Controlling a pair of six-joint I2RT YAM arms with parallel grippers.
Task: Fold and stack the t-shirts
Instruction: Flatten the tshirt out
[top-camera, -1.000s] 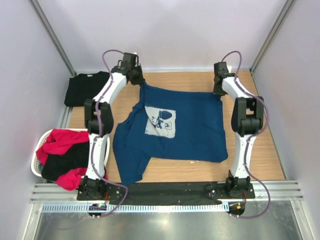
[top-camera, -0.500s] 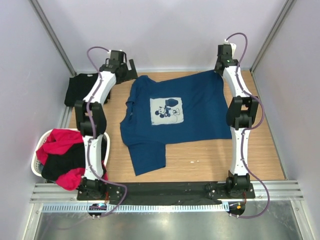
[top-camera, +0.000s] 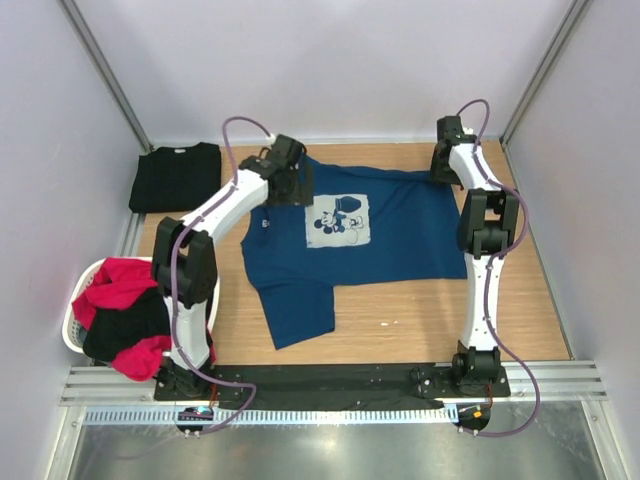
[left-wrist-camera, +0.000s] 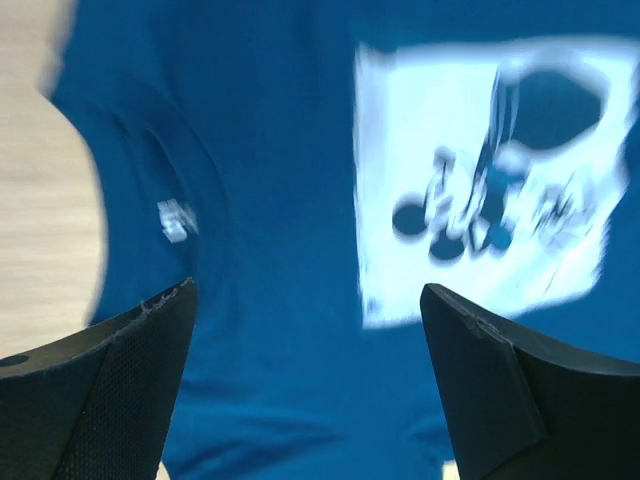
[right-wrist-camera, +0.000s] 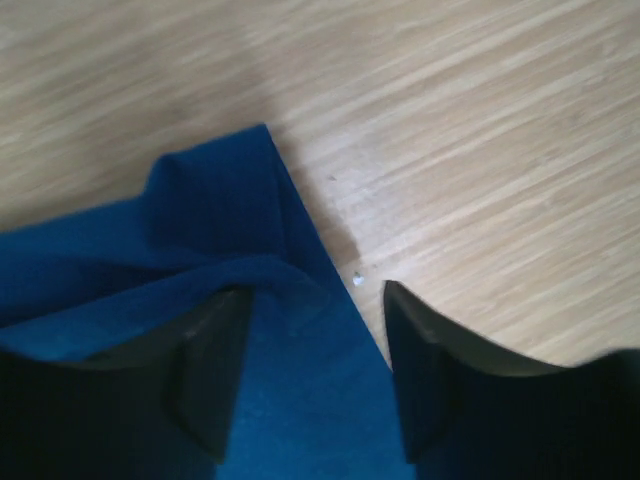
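The navy t-shirt's folded-over flap is rumpled at the t-shirt's hem corner, so my right gripper will back off and pinch the flap's loose tip (right-wrist-camera: 308, 297) to straighten it.
A navy t-shirt (top-camera: 400, 245) with a pale mouse print (top-camera: 337, 220) lies spread face up on the wooden table, one sleeve pointing at the near edge. My left gripper (top-camera: 293, 187) hovers open above its collar; in the left wrist view the left gripper (left-wrist-camera: 305, 335) has only flat shirt (left-wrist-camera: 270, 150) beneath it, the print (left-wrist-camera: 480, 180) to the right. My right gripper (top-camera: 442, 170) stands open at the shirt's far right corner; in the right wrist view the right gripper (right-wrist-camera: 315, 345) straddles the rumpled hem corner (right-wrist-camera: 230, 210). A folded black t-shirt (top-camera: 175, 176) lies at the far left.
A white basket (top-camera: 72, 330) off the table's left edge holds red (top-camera: 125, 283) and black (top-camera: 125, 325) t-shirts. Bare wood (top-camera: 420, 320) shows in front of the navy shirt. Pale walls close in the far side and both sides.
Both grippers carried the navy shirt toward the far side and let it go, the left first, then the right. The left gripper swung right to above the collar.
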